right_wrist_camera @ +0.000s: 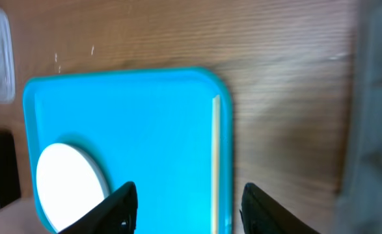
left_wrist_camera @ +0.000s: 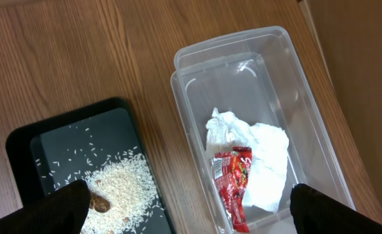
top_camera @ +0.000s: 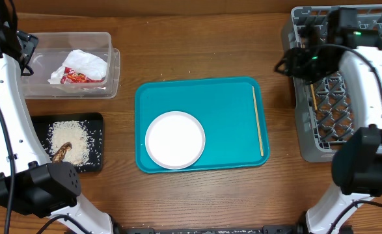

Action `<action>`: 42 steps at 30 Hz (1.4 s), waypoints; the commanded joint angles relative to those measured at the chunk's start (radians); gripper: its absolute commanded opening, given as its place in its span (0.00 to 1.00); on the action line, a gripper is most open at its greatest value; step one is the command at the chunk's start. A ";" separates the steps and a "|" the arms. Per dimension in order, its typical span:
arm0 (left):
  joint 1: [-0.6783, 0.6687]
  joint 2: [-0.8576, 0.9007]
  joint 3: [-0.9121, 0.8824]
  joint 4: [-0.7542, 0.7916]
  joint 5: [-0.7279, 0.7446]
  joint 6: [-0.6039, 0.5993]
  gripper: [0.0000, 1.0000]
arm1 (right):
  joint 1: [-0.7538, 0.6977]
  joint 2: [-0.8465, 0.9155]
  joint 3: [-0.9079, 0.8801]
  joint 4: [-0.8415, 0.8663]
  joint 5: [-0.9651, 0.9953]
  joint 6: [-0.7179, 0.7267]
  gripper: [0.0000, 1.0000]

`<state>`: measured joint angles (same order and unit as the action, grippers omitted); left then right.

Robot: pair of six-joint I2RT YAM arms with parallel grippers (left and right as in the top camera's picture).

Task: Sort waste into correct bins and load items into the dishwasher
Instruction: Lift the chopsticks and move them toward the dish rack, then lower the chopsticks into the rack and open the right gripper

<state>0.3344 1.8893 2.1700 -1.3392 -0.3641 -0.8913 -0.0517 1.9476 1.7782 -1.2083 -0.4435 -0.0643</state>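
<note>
My right gripper should next move over to the middle of the wooden chopstick [top_camera: 258, 121] [right_wrist_camera: 215, 166] that lies on the teal tray, and then close on it there.
A round white plate [top_camera: 175, 140] lies on the teal tray [top_camera: 204, 97], also in the right wrist view [right_wrist_camera: 70, 182]. One wooden chopstick [top_camera: 258, 120] lies along the tray's right edge [right_wrist_camera: 215, 156]. A thin wooden stick [top_camera: 313, 97], apparently the other chopstick, lies in the grey dish rack [top_camera: 347, 140]. The clear tub [top_camera: 106, 65] holds the white napkin [left_wrist_camera: 262, 156] and red wrapper [left_wrist_camera: 233, 182]. The black tray [top_camera: 93, 123] holds rice [left_wrist_camera: 122, 182] and a brown scrap [top_camera: 62, 151]. My left gripper [left_wrist_camera: 191, 208] is open above tub and black tray. My right gripper [right_wrist_camera: 191, 208] is open and empty, above the tray's right edge. A white round dish is partly in view in the rack.
The dish rack [right_wrist_camera: 376, 97] stands at the far right, blurred in the right wrist view. A strip of bare wooden table [top_camera: 278, 110] separates the teal tray from the rack. A few stray rice grains lie on the wood [right_wrist_camera: 73, 55] above the tray.
</note>
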 commanded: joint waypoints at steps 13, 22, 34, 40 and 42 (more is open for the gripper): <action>-0.004 0.004 0.004 0.002 -0.019 0.001 1.00 | 0.283 -0.006 -0.256 0.146 0.540 0.354 0.45; -0.004 0.004 0.004 0.002 -0.019 0.001 1.00 | 0.290 -0.006 -0.403 0.239 0.476 0.353 0.38; -0.004 0.004 0.004 0.002 -0.019 0.001 1.00 | 0.327 -0.006 -0.466 0.315 0.480 0.354 0.37; -0.004 0.004 0.004 0.002 -0.019 0.001 1.00 | 0.327 -0.006 -0.500 0.364 0.533 0.353 0.37; -0.004 0.004 0.004 0.002 -0.019 0.001 1.00 | 0.327 -0.006 -0.504 0.374 0.533 0.349 0.37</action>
<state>0.3344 1.8893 2.1700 -1.3392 -0.3641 -0.8913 0.2749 1.9480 1.2854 -0.8463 0.0605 0.2840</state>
